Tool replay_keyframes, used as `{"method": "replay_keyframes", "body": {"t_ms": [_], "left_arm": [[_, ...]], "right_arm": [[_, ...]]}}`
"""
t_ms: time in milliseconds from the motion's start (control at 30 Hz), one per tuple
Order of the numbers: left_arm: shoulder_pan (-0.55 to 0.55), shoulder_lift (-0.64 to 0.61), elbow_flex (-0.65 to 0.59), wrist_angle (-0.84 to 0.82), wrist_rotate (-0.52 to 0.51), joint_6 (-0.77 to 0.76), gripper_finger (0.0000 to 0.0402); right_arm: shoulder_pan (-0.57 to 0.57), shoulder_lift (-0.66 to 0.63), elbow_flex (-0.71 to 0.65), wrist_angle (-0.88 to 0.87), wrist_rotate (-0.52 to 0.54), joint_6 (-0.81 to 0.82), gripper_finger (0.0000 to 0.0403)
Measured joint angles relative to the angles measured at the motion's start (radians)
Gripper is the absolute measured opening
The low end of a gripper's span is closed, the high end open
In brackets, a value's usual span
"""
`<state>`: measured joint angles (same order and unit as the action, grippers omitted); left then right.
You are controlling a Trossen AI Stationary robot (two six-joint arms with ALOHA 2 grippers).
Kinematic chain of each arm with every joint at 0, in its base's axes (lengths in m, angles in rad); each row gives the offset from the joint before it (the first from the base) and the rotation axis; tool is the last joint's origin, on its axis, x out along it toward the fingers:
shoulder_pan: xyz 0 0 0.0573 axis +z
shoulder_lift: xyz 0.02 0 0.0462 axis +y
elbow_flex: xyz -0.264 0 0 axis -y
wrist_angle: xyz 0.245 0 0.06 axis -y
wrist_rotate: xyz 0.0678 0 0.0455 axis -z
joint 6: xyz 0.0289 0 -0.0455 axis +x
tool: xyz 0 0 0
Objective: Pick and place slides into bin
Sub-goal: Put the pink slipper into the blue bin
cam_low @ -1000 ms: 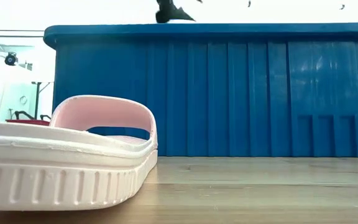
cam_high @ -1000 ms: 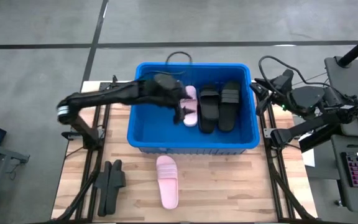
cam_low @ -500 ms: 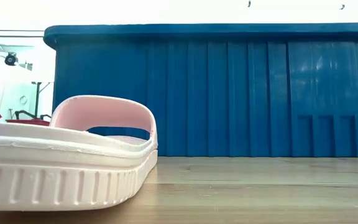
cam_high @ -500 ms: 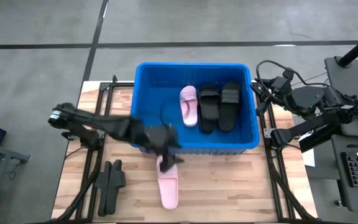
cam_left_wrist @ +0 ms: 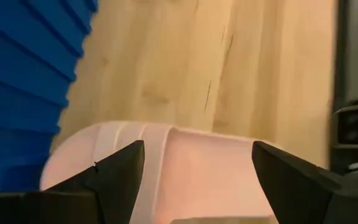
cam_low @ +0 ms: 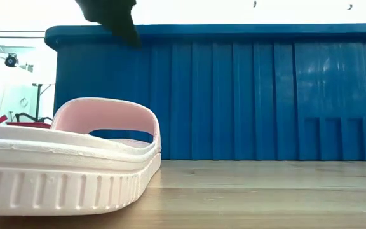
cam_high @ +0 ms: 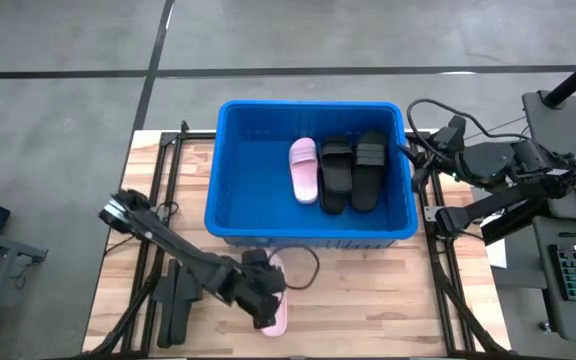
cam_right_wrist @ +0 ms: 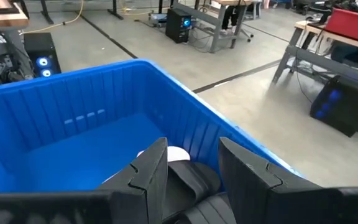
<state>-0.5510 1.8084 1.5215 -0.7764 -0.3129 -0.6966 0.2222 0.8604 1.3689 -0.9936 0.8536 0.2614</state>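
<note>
I should next close my left gripper on the strap's heel-side edge (cam_high: pixel 279 279) (cam_left_wrist: pixel 163 163) on the pale pink slide in front of the blue bin.
A pale pink slide (cam_high: pixel 277 318) lies sole down on the wooden table in front of the blue bin (cam_high: pixel 308 236); it also shows in the low view (cam_low: pixel 75 159). My left gripper (cam_high: pixel 262 290) hangs open above it, one finger toward the slide's toe and the other toward its heel (cam_left_wrist: pixel 197 168), clear of it in the low view (cam_low: pixel 113 16). In the bin lie another pink slide (cam_high: pixel 303 170) and two black slides (cam_high: pixel 353 175). My right gripper (cam_high: pixel 413 150) waits open by the bin's right rim.
A pair of black slides (cam_high: pixel 178 297) lies on the table at the near left, beside the left arm. The bin's near wall (cam_low: pixel 234 95) stands just behind the pink slide. Bare wood lies to the right of the slide (cam_high: pixel 368 300).
My left gripper has come out of the bin, where it was over the pink slide lying there, passed over the near wall toward the table's near edge and gone down over the pink slide on the table. That slide has not moved.
</note>
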Motion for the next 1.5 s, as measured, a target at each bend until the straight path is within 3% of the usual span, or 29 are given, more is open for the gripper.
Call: {"method": "replay_keyframes", "body": {"t_ms": [267, 533, 700, 867, 1100, 1500], "left_arm": [[-0.001, 0.137, 0.049, -0.093, -0.089, -0.001, 0.0281], [-0.001, 0.205, 0.040, -0.181, -0.091, -0.003, 0.0281], [0.010, 0.232, 0.037, -0.242, -0.160, 0.010, 0.0276], [0.020, 0.228, 0.038, -0.244, -0.111, 0.026, 0.0208], [0.019, 0.184, 0.043, -0.241, -0.077, 0.143, 0.0025], [0.054, -0.016, 0.155, -0.142, 0.193, 0.502, 0.0001]], "right_arm": [[0.000, 0.000, -0.002, -0.031, 0.001, 0.000, 0.0132], [0.000, 0.000, -0.002, -0.074, 0.002, 0.001, 0.0132], [0.000, 0.000, -0.004, -0.074, 0.003, 0.001, 0.0132], [0.000, 0.000, -0.004, -0.074, 0.003, 0.001, 0.0132], [0.000, 0.000, -0.004, -0.074, 0.003, 0.001, 0.0132], [0.000, -0.003, -0.033, -0.081, 0.003, 0.001, 0.0132]]}}
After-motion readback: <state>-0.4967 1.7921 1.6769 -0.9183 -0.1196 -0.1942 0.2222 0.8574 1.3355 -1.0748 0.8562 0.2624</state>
